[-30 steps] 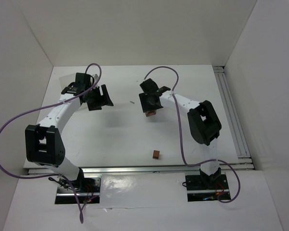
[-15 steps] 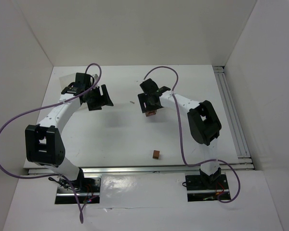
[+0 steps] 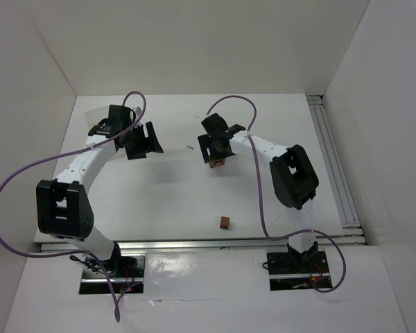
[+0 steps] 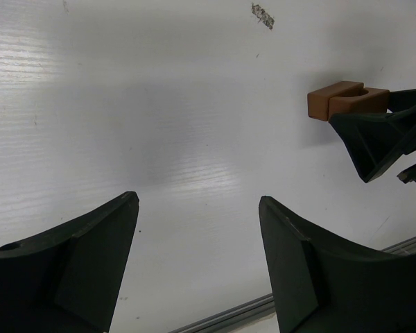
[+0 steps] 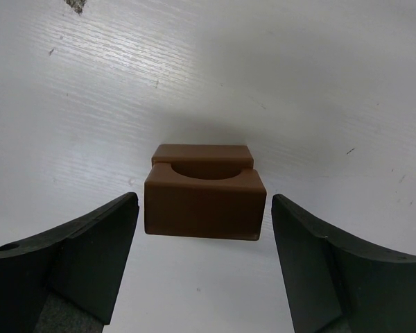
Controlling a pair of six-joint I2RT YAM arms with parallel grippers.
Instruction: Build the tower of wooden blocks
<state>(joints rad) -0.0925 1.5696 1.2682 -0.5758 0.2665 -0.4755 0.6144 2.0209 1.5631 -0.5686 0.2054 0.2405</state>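
The notched block sits a little crooked against the flatter block, so the robot's right gripper needs to move slightly and close on both its ends (image 5: 262,207) to square it first.
A reddish-brown wood block (image 5: 204,201) with a rounded notch in its top edge rests on top of another wood block on the white table. A flatter wood block (image 5: 202,150) lies beneath it, and the pair shows as one small brown lump (image 3: 218,164) from above and again in the left wrist view (image 4: 340,101). My right gripper (image 5: 204,199) straddles the notched block, open, with a gap on each side. Another wood block (image 3: 224,222) sits alone near the front edge. My left gripper (image 4: 197,200) hovers open over bare table at the back left (image 3: 144,142).
A tiny dark sliver (image 3: 190,147) lies between the two grippers. A metal rail (image 3: 333,166) runs along the table's right side. White walls close in the back and both sides.
My right gripper's jaws have spread wider, leaving the notched block free on top of the other block. The left arm has not moved.
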